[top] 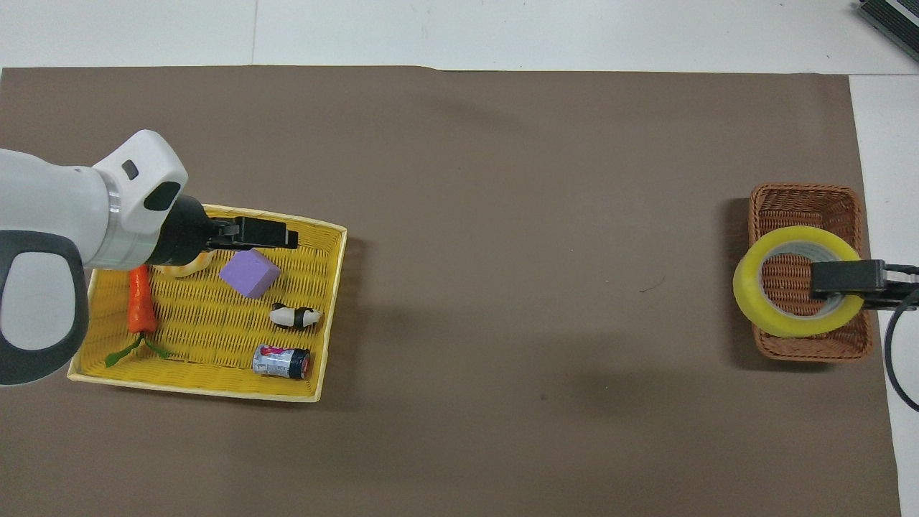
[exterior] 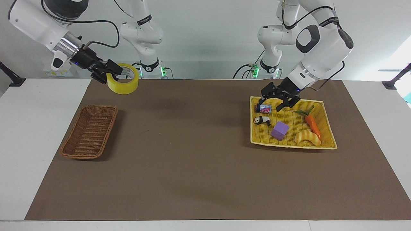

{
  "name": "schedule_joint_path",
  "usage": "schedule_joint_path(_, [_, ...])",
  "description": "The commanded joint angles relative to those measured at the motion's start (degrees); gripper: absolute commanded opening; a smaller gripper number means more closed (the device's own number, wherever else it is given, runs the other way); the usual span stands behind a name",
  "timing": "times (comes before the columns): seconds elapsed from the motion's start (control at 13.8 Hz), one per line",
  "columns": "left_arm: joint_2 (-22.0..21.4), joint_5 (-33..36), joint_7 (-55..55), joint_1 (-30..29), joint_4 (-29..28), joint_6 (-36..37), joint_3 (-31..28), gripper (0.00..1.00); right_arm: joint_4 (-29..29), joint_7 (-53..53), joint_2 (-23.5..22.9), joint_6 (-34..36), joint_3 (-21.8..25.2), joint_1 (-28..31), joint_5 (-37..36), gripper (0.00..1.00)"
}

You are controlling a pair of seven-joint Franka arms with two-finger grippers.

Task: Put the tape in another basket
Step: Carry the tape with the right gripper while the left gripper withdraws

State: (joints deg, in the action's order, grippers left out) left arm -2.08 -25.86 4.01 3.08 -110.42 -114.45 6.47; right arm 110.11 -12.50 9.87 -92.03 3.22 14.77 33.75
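My right gripper has the tape. It will release the tape on the bottom of the brown wicker basket point(top: 802, 258), near the middle of the basket.
The tape point(exterior: 123, 86), a wide yellow roll, hangs in the air with my right gripper point(exterior: 110, 73) shut on its wall, one finger inside the ring. From above, the tape point(top: 745, 294) and the right gripper point(top: 826, 281) are over the brown wicker basket point(top: 804, 205). That basket point(exterior: 90, 131) sits on the mat at the right arm's end of the table with nothing in it. My left gripper point(exterior: 276, 103) hangs open and holds nothing, high over the yellow tray; the overhead view shows the left gripper point(top: 286, 235) above the purple cube.
The yellow tray point(exterior: 327, 128) at the left arm's end holds a small can point(exterior: 263, 108), a panda figure point(exterior: 262, 120), a purple cube point(exterior: 279, 130), a carrot point(exterior: 313, 125) and a bread roll point(exterior: 307, 137). A brown mat point(exterior: 192, 154) covers the table.
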Motion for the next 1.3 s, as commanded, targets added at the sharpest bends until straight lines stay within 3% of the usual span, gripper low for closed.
schedule_joint_path(0.0, [1.29,5.8,0.82,-5.7,2.4,0.45,0.65,1.0,-0.51,-10.57,-1.42,0.97,0.12,5.6,-1.23,0.0])
schedule_joint_path(0.22, [1.82,21.5,0.21,-5.89,7.04,2.64,0.65,1.0,-0.51,-17.72,-6.68,0.19,0.12,11.15,-1.23,0.0])
schedule_joint_path(0.43, [3.93,23.49,-2.4,-8.08,13.89,11.75,0.65,1.0,-0.6,-21.08,-11.45,-5.25,0.21,11.77,-3.06,0.0])
schedule_joint_path(0.65, [5.16,24.28,-5.76,-8.18,22.52,24.25,0.56,1.0,-0.42,-25.43,-15.39,-5.44,0.55,13.43,-5.71,0.0])
schedule_joint_path(0.87, [2.54,28.76,-5.77,-7.91,22.01,24.71,0.91,1.0,-3.13,-31.44,-22.77,-6.5,1.35,14.67,-5.71,0.0])
schedule_joint_path(1.23, [1.65,25.51,-5.15,-8.27,20.25,25.5,0.65,1.0,-7.44,-32.68,-28.66,-6.85,0.83,14.23,-8.52,0.0])
